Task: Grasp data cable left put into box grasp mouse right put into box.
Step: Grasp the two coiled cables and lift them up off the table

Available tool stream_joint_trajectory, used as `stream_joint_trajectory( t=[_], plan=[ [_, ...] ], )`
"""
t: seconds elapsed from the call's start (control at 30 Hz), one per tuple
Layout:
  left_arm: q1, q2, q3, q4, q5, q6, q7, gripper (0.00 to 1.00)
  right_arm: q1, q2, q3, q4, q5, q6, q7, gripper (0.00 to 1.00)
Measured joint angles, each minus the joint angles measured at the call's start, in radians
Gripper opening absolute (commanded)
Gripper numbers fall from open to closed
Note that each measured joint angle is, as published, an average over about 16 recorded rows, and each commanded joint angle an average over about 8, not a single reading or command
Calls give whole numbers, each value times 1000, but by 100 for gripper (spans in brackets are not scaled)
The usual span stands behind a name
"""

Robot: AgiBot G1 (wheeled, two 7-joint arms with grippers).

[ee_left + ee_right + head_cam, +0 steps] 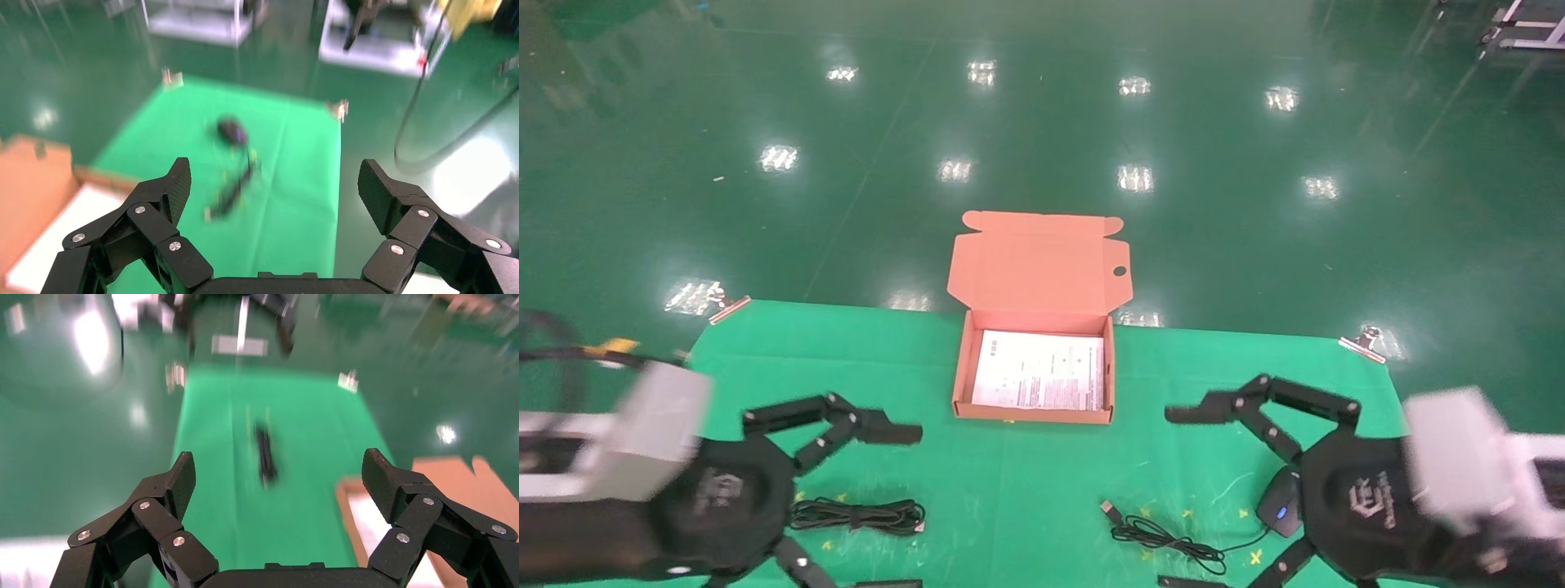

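Note:
My right gripper should grip the mouse's bundled cord at the tied middle (1180, 544), between the cord's plug and the mouse.
The box (963, 367) stands open at the table's far middle, lid flap up, with a white printed sheet inside. The data cable (858, 515) lies as a flat bundle at the front left. My left gripper (918, 508) is open and empty, its fingers spread high above the table. The mouse (1277, 502) lies at the front right, partly hidden under my right gripper (1164, 498), which is open and empty. Its cord (1164, 539) trails left. The left wrist view shows the mouse (232, 130) beyond the open left gripper (275, 184). The right wrist view shows the cable (265, 454) beyond the open right gripper (278, 478).
A green cloth (1026, 490) covers the table, held by metal clips (730, 309) at the far corners. Small yellow marks dot the cloth near the cable and cord. Shiny green floor lies beyond the far edge. The box edge (344, 508) shows in the right wrist view.

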Motion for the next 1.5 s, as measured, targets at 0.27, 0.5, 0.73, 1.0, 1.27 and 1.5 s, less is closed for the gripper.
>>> stream_joint_trajectory(
  t=[0.27,0.5,0.73,1.0,1.27,1.5],
  plan=[
    [-151,76,162,17,308,29,4,100,133,-47,-140,22,-298,-25,-124,100],
    [-228,164,290,57,556,7,28,100,188,-110,-259,16,-518,0,-193,100],
    [-251,245,368,159,725,-47,38,100,187,-174,-337,-18,-695,66,-213,100],
    [-265,322,413,346,839,-120,55,100,156,-240,-376,-91,-822,172,-208,100],
    [-284,384,423,552,879,-188,95,100,132,-305,-390,-181,-885,263,-188,100],
    [-300,435,417,715,873,-238,144,100,128,-366,-406,-263,-924,308,-178,100]
  ],
)
